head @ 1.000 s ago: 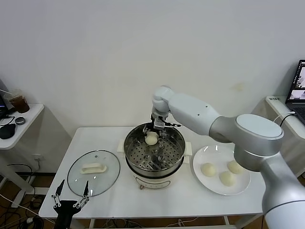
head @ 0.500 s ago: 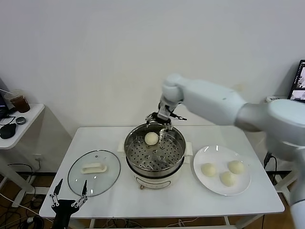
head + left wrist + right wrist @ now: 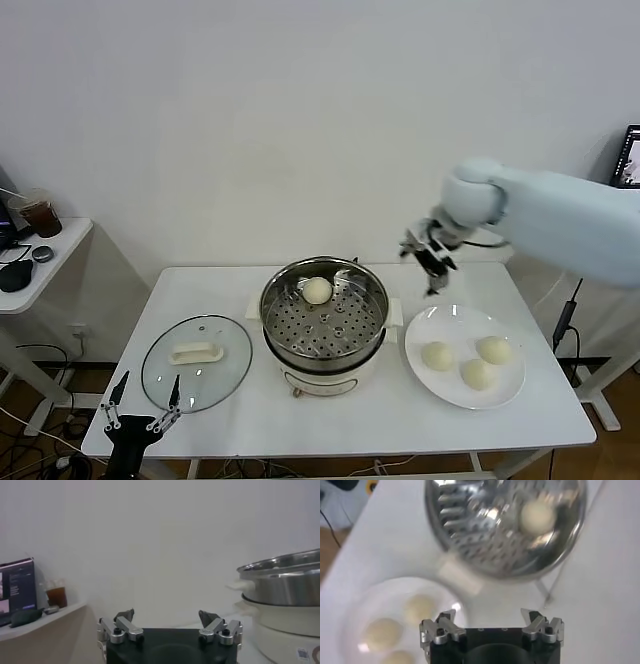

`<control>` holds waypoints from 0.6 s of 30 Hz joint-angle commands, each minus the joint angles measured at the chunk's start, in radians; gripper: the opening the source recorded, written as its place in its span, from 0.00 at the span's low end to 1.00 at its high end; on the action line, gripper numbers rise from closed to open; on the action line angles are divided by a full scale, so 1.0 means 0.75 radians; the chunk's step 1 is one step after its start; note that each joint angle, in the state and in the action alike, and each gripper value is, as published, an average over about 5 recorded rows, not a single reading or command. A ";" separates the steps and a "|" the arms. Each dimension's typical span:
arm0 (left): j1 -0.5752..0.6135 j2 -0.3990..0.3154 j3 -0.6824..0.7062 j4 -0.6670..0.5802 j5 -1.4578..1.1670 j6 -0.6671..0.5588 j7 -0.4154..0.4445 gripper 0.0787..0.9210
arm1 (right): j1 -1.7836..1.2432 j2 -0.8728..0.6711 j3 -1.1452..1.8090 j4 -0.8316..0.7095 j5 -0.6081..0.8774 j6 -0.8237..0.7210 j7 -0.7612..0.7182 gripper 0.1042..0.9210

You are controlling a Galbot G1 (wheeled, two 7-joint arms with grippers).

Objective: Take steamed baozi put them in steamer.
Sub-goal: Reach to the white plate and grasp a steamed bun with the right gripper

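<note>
I move my right gripper to the white plate next and close it on the sides of the baozi (image 3: 437,355) (image 3: 420,609) nearest the steamer.
One cream-white baozi (image 3: 317,290) lies on the perforated tray at the back of the steel steamer (image 3: 274,318); it also shows in the right wrist view (image 3: 538,516) inside the steamer (image 3: 470,540). Three more baozi (image 3: 437,355) (image 3: 494,349) (image 3: 477,374) lie on the white plate (image 3: 450,319) to the right, also seen in the right wrist view (image 3: 418,608). My right gripper (image 3: 430,262) is open and empty in the air between the steamer and the plate. My left gripper (image 3: 140,412) is open and parked above the table's front left corner.
A round glass lid (image 3: 196,361) with a white handle lies on the table left of the steamer. A side table (image 3: 40,250) with a drink cup stands at far left. A laptop (image 3: 629,160) sits at far right.
My right gripper has let go of the baozi in the steamer, risen, and swung right from over the steamer towards the plate. The left arm has stayed parked.
</note>
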 commanded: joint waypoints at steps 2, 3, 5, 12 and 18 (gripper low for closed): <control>-0.001 -0.004 0.000 -0.006 0.002 0.002 0.002 0.88 | -0.418 -0.246 0.226 0.039 -0.134 -0.058 0.000 0.88; -0.002 -0.007 0.000 -0.008 0.003 0.003 0.002 0.88 | -0.456 -0.235 0.260 0.020 -0.146 -0.046 0.002 0.88; -0.004 -0.011 0.000 -0.011 0.005 0.005 0.003 0.88 | -0.530 -0.202 0.325 -0.021 -0.172 -0.024 0.008 0.88; -0.001 -0.022 -0.013 -0.004 0.007 0.006 0.004 0.88 | -0.675 -0.054 0.441 -0.164 -0.246 0.021 0.049 0.88; 0.002 -0.027 -0.030 -0.002 0.007 0.007 0.003 0.88 | -0.727 0.028 0.469 -0.231 -0.268 0.039 0.070 0.88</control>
